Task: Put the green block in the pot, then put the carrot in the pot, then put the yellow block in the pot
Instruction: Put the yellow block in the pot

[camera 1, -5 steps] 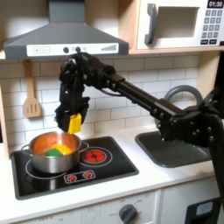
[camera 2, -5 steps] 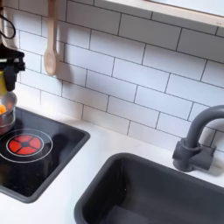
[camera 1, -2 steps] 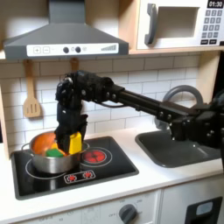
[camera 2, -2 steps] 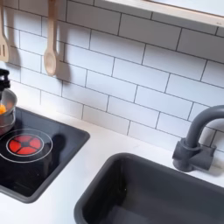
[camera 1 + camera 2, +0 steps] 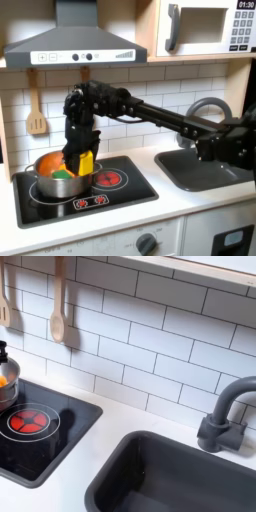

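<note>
My gripper is to place the yellow block, now hanging low at the pot's rim, inside the pot [image 5: 75, 166]. It will let go of it beside the green block, on the pot's side toward the red burner.
The steel pot [image 5: 38, 186] stands on the left burner of the black stove in the first exterior view. Inside it lie the orange carrot [image 5: 49, 161] and the green block [image 5: 62, 174]. My gripper [image 5: 82, 166] reaches down over the pot's right side, shut on the yellow block [image 5: 86, 161], which hangs low at the rim; whether it touches the pot is unclear. In the second exterior view a sliver of the pot [image 5: 5, 384] with orange inside shows at the far left edge.
A red burner [image 5: 108, 178] lies right of the pot on the stove [image 5: 125, 196]. The dark sink [image 5: 205, 170] and faucet [image 5: 203, 108] are at the first exterior view's right. A wooden spatula [image 5: 36, 112] hangs on the tiled wall, and the range hood [image 5: 70, 45] is overhead.
My gripper has come down with the yellow block from above the pot to its rim. Over the last half second it has hardly moved.
</note>
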### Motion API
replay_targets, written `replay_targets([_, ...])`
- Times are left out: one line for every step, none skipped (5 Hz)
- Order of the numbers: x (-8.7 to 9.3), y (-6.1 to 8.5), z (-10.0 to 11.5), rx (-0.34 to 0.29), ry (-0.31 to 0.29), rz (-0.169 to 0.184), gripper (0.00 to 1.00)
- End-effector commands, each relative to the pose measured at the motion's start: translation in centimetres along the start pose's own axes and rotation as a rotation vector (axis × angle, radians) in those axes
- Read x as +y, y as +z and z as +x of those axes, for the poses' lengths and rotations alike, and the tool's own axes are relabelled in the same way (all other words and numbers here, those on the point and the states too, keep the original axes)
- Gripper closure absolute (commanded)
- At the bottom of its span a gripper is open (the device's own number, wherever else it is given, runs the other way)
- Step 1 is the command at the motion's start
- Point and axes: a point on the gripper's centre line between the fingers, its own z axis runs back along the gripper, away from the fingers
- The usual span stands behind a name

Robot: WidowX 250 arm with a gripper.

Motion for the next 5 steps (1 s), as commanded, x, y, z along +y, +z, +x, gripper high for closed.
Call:
replay_targets([0.0,1.3,0.8,-0.034,-0.004,-0.009,1.0])
replay_targets([0.3,2.1,1.3,-0.055,0.004,-0.008,1.0])
replay_targets([0.3,2.3,1.5,-0.058,0.004,-0.009,1.0])
replay_targets([0.4,1.8,1.7,-0.046,0.008,-0.007,1.0])
replay_targets([0.7,1.5,2.1,-0.043,0.009,-0.006,1.0])
